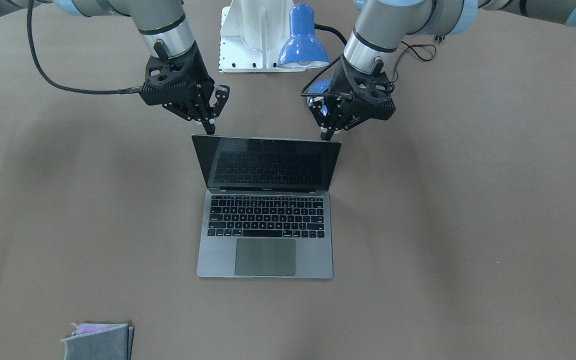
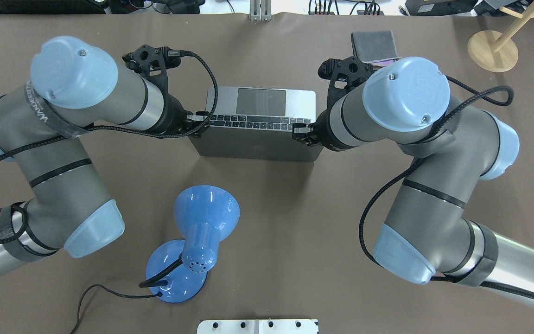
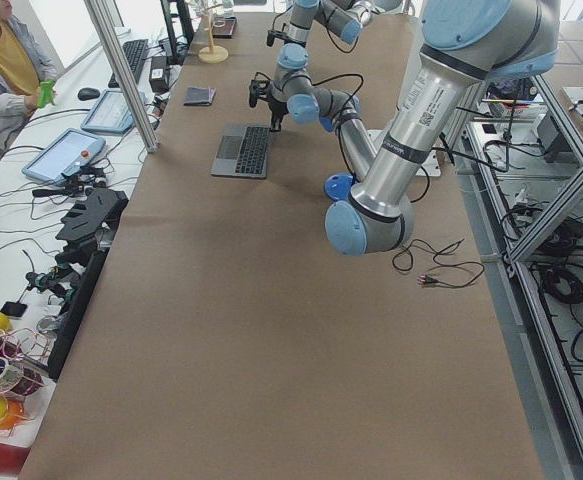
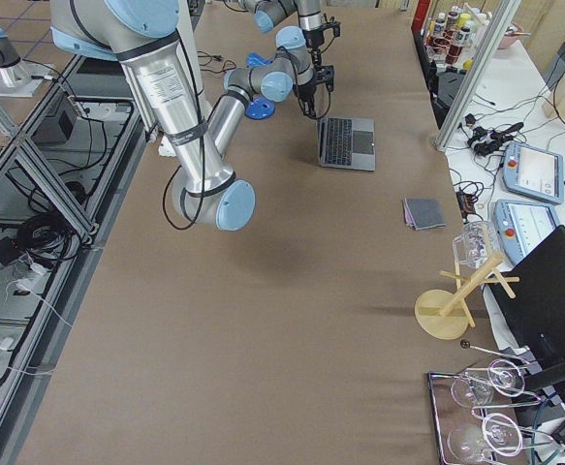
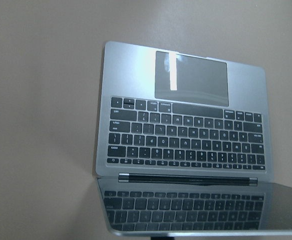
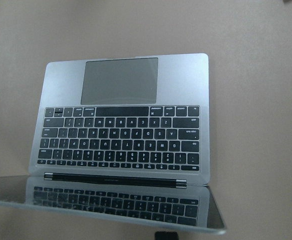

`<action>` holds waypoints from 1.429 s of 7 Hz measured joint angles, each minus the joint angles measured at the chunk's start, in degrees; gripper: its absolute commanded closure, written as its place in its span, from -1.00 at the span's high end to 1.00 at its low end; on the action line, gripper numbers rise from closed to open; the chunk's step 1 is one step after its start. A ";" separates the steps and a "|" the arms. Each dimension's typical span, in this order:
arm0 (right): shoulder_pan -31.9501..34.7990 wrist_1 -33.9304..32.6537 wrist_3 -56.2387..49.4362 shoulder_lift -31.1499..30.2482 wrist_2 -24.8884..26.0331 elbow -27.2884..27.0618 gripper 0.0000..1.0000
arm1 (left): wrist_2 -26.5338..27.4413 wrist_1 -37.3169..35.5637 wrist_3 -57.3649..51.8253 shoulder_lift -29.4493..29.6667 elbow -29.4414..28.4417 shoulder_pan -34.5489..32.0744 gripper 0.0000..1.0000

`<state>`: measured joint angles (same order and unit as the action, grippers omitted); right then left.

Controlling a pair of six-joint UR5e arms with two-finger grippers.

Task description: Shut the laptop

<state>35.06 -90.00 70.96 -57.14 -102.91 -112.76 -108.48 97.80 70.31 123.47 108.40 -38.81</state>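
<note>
Next, my left gripper releases the lid lying flat over the laptop's keyboard and trackpad (image 1: 265, 234) (image 5: 195, 109). The lid now stands open, tilted back.
The space-grey laptop (image 1: 265, 235) stands open in the middle of the table, its dark screen tilted back toward the robot. It fills the left wrist view (image 5: 186, 140) and the right wrist view (image 6: 120, 140), keyboard and trackpad in full sight. My left gripper (image 1: 327, 135) points down at one top corner of the lid, its fingers drawn to a single tip touching the edge. My right gripper (image 1: 211, 130) stands the same way at the other top corner. Both look shut and hold nothing. From overhead the lid's back (image 2: 253, 150) shows between the two wrists.
A blue desk lamp (image 2: 204, 215) stands behind the laptop on the robot's side, its cable trailing on the table. A folded grey cloth (image 1: 99, 341) lies near the far edge. A wooden stand (image 2: 492, 48) is at the far right corner.
</note>
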 measured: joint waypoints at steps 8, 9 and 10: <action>7.79 12.08 -4.77 11.76 -4.84 30.03 -1.00 | 2.16 16.20 2.21 10.18 -28.72 -4.37 -1.00; 8.45 13.73 -5.32 13.29 -6.42 34.14 -1.00 | 3.58 17.89 2.58 11.52 -32.45 -4.34 -1.00; 8.73 14.64 -5.68 14.63 -7.17 37.55 -1.00 | 4.25 18.94 2.66 12.88 -35.91 -4.30 -1.00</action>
<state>43.79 -75.36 65.29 -42.51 -110.08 -75.21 -104.22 116.73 72.97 136.35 72.49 -43.11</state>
